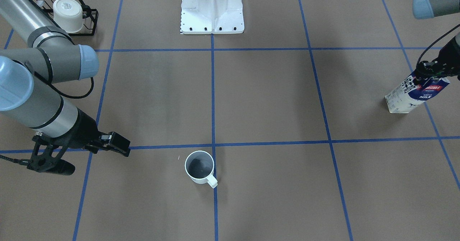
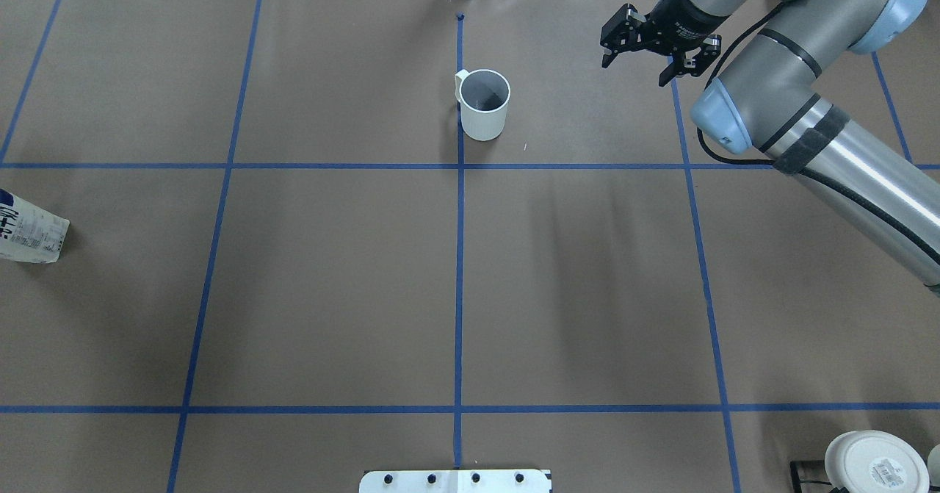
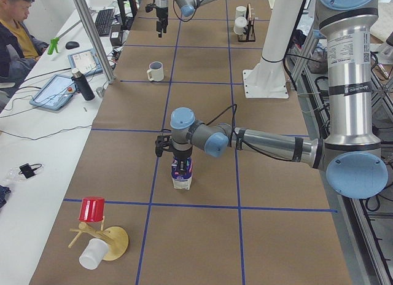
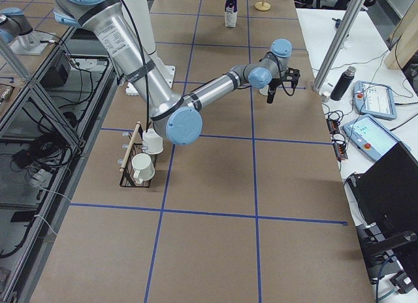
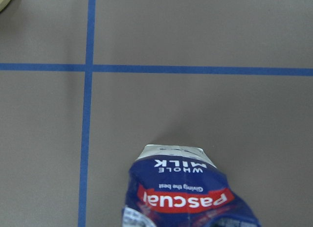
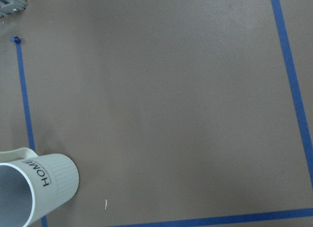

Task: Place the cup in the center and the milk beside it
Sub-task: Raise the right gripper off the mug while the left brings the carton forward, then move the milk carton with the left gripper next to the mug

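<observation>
My left gripper will let go of the milk close beside the cup (image 1: 227,163), on the side of the cup that faces away from my right gripper.
The cup (image 1: 199,167), a white mug with a grey inside, stands upright just on the operators' side of the center tape crossing (image 1: 213,146). It also shows in the overhead view (image 2: 485,105), and in the right wrist view (image 6: 34,188) with "HOME" lettered on it. My right gripper (image 2: 635,70) is open and empty, off to the side of the cup. The milk (image 1: 417,93), a navy and white carton, stands far out on my left. My left gripper (image 1: 431,75) is shut on its top. The carton fills the bottom of the left wrist view (image 5: 188,192).
A black wire rack (image 1: 88,22) holds a white cup with a label on its base (image 1: 67,14) near my right side. My white base plate (image 1: 212,11) is at the table's back. A red cup (image 3: 93,209) and a wooden stand (image 3: 110,241) lie beyond the milk.
</observation>
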Controlling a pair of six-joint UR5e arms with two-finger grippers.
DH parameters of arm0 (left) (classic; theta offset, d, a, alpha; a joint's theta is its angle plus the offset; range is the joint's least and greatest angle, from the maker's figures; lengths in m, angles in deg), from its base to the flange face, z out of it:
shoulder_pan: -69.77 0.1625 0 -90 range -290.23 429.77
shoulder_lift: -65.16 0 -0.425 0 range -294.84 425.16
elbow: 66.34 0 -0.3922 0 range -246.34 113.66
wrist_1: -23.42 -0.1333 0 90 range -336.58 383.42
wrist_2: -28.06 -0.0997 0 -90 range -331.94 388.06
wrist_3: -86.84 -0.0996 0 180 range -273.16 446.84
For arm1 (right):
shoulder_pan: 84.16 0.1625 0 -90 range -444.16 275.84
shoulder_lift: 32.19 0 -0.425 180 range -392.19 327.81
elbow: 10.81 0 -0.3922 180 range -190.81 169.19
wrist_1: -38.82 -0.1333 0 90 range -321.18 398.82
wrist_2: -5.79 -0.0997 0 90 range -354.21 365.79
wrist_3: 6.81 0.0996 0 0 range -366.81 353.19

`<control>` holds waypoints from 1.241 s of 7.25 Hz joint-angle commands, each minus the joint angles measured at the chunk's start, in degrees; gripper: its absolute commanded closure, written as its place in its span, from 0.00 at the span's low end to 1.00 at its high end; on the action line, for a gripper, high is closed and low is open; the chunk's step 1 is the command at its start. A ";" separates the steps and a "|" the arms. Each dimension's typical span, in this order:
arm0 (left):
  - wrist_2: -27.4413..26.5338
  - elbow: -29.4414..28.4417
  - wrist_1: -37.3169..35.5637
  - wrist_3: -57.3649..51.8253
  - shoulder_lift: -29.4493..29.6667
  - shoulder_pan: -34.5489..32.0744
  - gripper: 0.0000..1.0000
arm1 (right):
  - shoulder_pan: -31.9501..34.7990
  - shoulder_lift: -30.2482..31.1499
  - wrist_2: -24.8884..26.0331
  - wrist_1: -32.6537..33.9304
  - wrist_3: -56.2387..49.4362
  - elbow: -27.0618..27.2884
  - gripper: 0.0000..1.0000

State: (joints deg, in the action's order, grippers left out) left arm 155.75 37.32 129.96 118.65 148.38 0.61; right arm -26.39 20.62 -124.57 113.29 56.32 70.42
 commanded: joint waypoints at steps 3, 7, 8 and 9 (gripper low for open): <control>4.06 -1.06 -23.03 7.04 27.05 0.59 1.00 | 1.73 1.85 -0.15 -0.11 -0.37 0.68 0.00; -4.43 -25.33 -30.26 29.14 64.86 18.74 1.00 | 6.03 11.56 -0.77 -0.11 -6.95 6.71 0.00; -4.46 -27.95 -28.78 29.89 67.31 21.31 1.00 | 6.31 15.70 -0.77 -0.11 -8.97 10.05 0.00; -5.33 -29.37 -24.32 29.98 67.16 22.47 1.00 | 6.31 17.74 -0.60 -0.11 -9.08 11.65 0.00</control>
State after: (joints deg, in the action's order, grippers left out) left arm 151.58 11.38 101.89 147.38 213.06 20.46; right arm -20.40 34.74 -125.28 113.18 48.36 79.24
